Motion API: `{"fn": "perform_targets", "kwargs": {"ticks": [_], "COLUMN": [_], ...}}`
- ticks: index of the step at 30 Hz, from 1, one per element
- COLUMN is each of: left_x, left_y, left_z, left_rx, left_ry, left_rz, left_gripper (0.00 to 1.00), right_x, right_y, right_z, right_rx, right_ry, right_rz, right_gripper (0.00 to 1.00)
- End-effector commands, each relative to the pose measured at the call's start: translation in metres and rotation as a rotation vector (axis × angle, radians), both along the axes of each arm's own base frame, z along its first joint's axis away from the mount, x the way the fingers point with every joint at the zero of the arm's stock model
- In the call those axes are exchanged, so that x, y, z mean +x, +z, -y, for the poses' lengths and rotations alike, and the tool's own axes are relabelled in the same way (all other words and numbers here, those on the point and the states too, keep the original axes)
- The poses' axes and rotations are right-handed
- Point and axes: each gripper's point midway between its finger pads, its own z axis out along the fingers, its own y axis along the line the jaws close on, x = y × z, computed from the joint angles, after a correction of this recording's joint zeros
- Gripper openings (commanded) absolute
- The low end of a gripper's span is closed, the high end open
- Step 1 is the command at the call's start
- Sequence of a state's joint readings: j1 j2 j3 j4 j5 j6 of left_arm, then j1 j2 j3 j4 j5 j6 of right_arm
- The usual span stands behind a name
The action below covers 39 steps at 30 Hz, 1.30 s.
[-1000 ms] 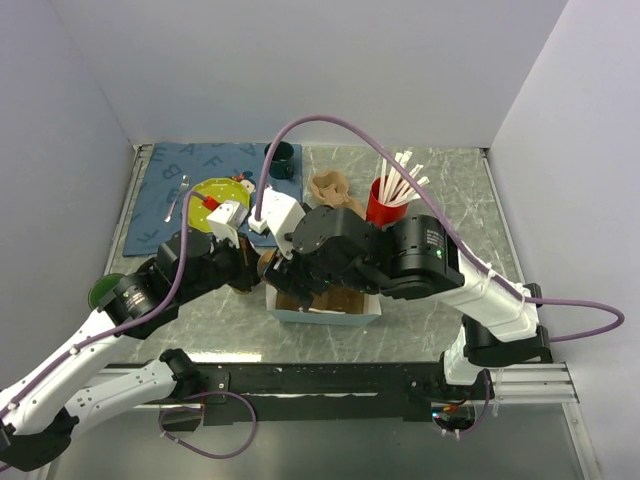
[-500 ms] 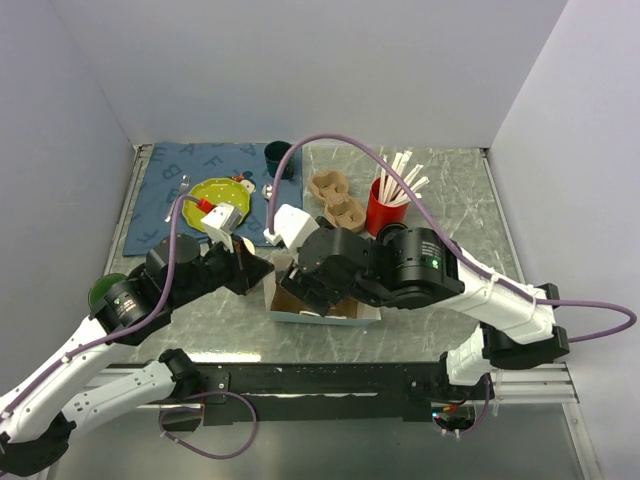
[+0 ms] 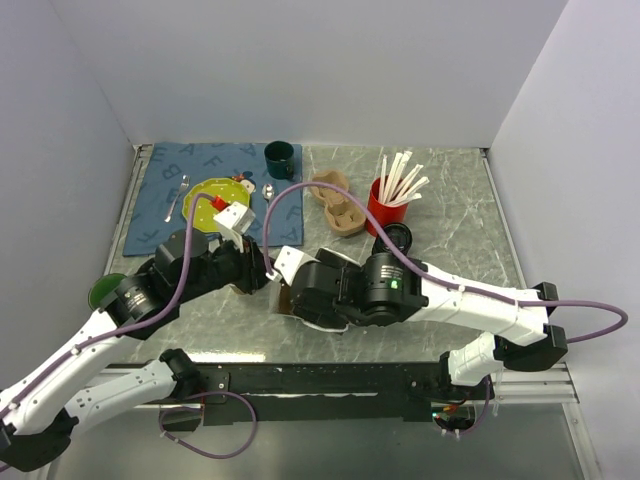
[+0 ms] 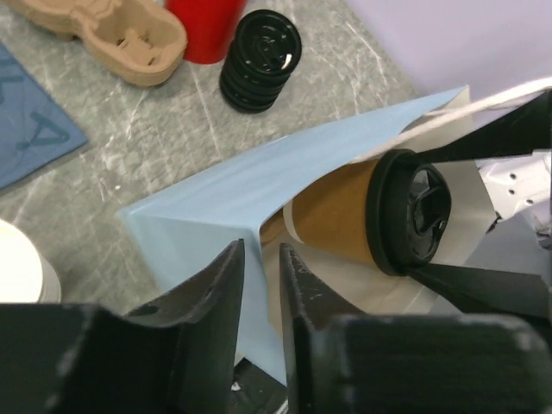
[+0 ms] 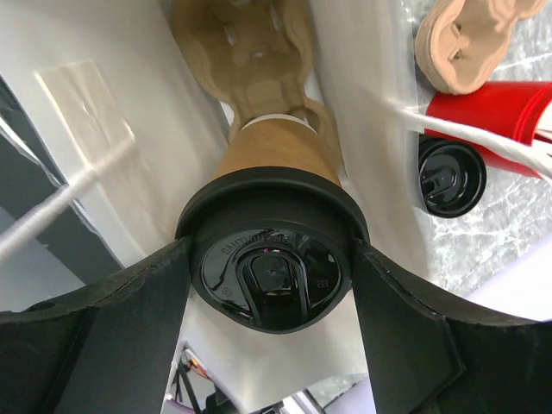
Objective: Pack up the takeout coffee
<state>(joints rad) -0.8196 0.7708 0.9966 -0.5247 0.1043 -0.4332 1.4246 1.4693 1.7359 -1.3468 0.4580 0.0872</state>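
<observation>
The bag's left edge is loose in my left gripper, so next I pinch that edge (image 4: 261,257) and hold the bag steady before my right gripper lowers the tilted coffee.
The takeout coffee (image 5: 276,147), a brown kraft cup with a black lid (image 5: 272,276), is inside a pale blue paper bag (image 4: 224,198). It tilts with the lid toward the bag's mouth. My right gripper (image 5: 272,250) is shut on the lid's rim from both sides. A pulp cup carrier (image 5: 246,52) lies at the bag's bottom just beyond the cup. My left gripper (image 4: 261,250) is slightly open around the bag's left edge. In the top view both grippers meet near the table's front middle, the left (image 3: 262,275) and the right (image 3: 290,298); the coffee is hidden there.
Empty pulp carriers (image 3: 338,205), a red cup of white sticks (image 3: 385,205) and a stack of black lids (image 3: 398,237) stand behind the bag. A dark green mug (image 3: 280,155), a yellow-green plate (image 3: 215,195) and a blue mat (image 3: 165,200) are at the back left.
My right arm has swung down and toward the front, taking the coffee deeper into the bag and uncovering the carriers and lids. My left gripper stays on the bag's edge.
</observation>
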Motion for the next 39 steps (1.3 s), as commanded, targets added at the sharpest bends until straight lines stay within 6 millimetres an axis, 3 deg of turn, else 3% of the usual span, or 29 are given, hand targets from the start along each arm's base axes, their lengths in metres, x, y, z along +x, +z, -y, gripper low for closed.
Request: {"fn": "perform_targets", "kwargs": {"ticks": [1, 6, 12, 19, 23, 26, 27, 28, 33, 39], "left_x": [0.002, -0.013, -0.027, -0.014, -0.002, -0.005, -0.005, -0.007, -0.007, 0.001], "left_y": [0.008, 0.003, -0.001, -0.012, -0.013, -0.002, -0.004, -0.003, 0.01, 0.001], "left_z": [-0.012, -0.028, -0.018, -0.011, -0.009, 0.002, 0.003, 0.003, 0.008, 0.02], "left_rx": [0.002, -0.004, -0.069, -0.036, -0.02, -0.054, -0.046, -0.052, -0.111, -0.052], "left_ry": [0.055, 0.079, 0.0, 0.027, 0.071, 0.004, -0.013, -0.031, -0.084, -0.119], "left_rz": [0.012, -0.028, -0.058, -0.074, -0.07, -0.031, -0.013, 0.008, 0.162, 0.156], "left_gripper": [0.32, 0.44, 0.52, 0.51, 0.42, 0.21, 0.08, 0.03, 0.01, 0.01], "right_x": [0.004, 0.002, 0.001, 0.001, 0.001, 0.001, 0.003, 0.004, 0.017, 0.037], "right_y": [0.002, -0.002, -0.006, -0.009, -0.014, -0.018, -0.018, -0.015, -0.006, 0.005], "right_z": [-0.007, -0.014, -0.013, -0.011, -0.009, -0.003, -0.004, -0.001, 0.004, 0.02], "right_rx": [0.052, 0.103, 0.095, 0.095, 0.087, 0.082, 0.097, 0.103, 0.113, 0.171], "right_ry": [-0.025, -0.066, -0.081, -0.079, -0.076, -0.079, -0.077, -0.058, -0.058, -0.044], "right_rz": [0.029, 0.004, -0.001, -0.001, -0.002, 0.006, 0.013, 0.027, 0.063, 0.105], "right_gripper": [0.44, 0.44, 0.43, 0.43, 0.42, 0.41, 0.41, 0.41, 0.41, 0.41]}}
